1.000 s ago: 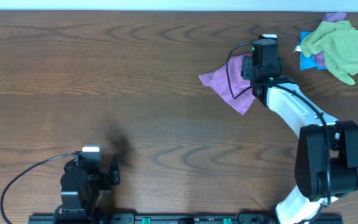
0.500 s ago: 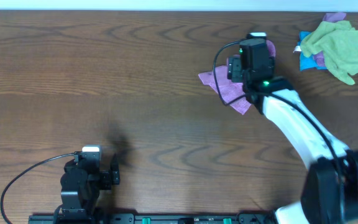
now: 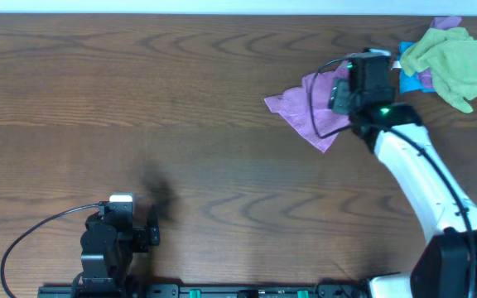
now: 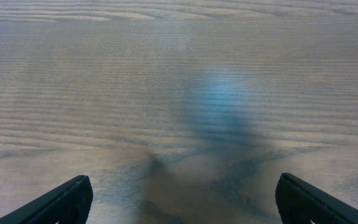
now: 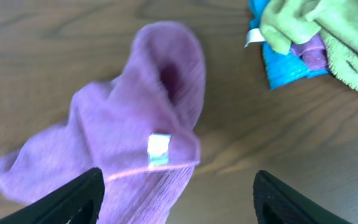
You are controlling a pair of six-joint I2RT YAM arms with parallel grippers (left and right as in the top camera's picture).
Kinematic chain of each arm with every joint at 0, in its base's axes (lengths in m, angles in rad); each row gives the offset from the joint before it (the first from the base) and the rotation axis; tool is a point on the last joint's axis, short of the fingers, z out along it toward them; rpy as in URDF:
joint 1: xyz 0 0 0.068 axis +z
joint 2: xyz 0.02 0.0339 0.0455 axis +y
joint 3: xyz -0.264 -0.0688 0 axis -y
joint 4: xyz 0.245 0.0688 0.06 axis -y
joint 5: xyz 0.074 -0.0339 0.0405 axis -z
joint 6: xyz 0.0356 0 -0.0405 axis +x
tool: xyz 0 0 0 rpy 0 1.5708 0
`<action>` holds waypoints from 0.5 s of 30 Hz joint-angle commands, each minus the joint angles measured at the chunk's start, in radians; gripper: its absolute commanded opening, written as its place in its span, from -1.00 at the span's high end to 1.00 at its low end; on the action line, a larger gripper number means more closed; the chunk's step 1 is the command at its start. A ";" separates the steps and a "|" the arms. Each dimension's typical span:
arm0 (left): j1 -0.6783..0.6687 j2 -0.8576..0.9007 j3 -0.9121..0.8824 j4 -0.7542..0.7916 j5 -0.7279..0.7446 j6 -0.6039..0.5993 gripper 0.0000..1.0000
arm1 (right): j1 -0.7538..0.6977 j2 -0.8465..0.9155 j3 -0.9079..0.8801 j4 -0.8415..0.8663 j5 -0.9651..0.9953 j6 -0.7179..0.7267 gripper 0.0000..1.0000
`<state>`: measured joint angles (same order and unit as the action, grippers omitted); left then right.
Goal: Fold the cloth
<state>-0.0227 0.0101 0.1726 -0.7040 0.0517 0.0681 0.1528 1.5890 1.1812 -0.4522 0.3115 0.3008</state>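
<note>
I see the lilac cloth's far end bunching up, so with my right gripper I should take the cloth's raised fold (image 5: 155, 93) and spread the cloth flat before folding it.
The lilac cloth (image 3: 305, 112) lies crumpled on the table at the back right. In the right wrist view the cloth (image 5: 117, 130) is bunched up with a raised fold and its small white tag (image 5: 158, 149) showing. My right gripper (image 3: 344, 89) hovers over the cloth's right end; in the right wrist view it (image 5: 179, 202) is open and empty, with the cloth edge between and under the left finger. My left gripper (image 3: 139, 236) rests at the front left, far from the cloth; in the left wrist view it (image 4: 182, 199) is open over bare wood.
A pile of cloths sits at the back right corner: a yellow-green cloth (image 3: 450, 58) on top of a blue one (image 3: 407, 81), also in the right wrist view (image 5: 316, 31). The table's far edge (image 3: 222, 15) runs along the top.
My right gripper has moved slightly right and up, still over the cloth's right part, and the cloth lies much as it did. The left arm has not moved.
</note>
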 commanded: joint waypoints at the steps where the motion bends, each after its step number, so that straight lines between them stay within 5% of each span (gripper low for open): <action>1: -0.004 -0.006 -0.011 -0.028 -0.011 0.007 -0.90 | -0.076 0.049 0.014 0.026 -0.130 -0.052 -0.48; 15: -0.004 -0.006 -0.011 -0.028 -0.010 0.007 -0.91 | -0.168 0.229 0.014 0.153 -0.392 -0.116 -0.34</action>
<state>-0.0227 0.0101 0.1726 -0.7040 0.0513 0.0681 -0.0120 1.7950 1.1812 -0.3103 -0.0299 0.2024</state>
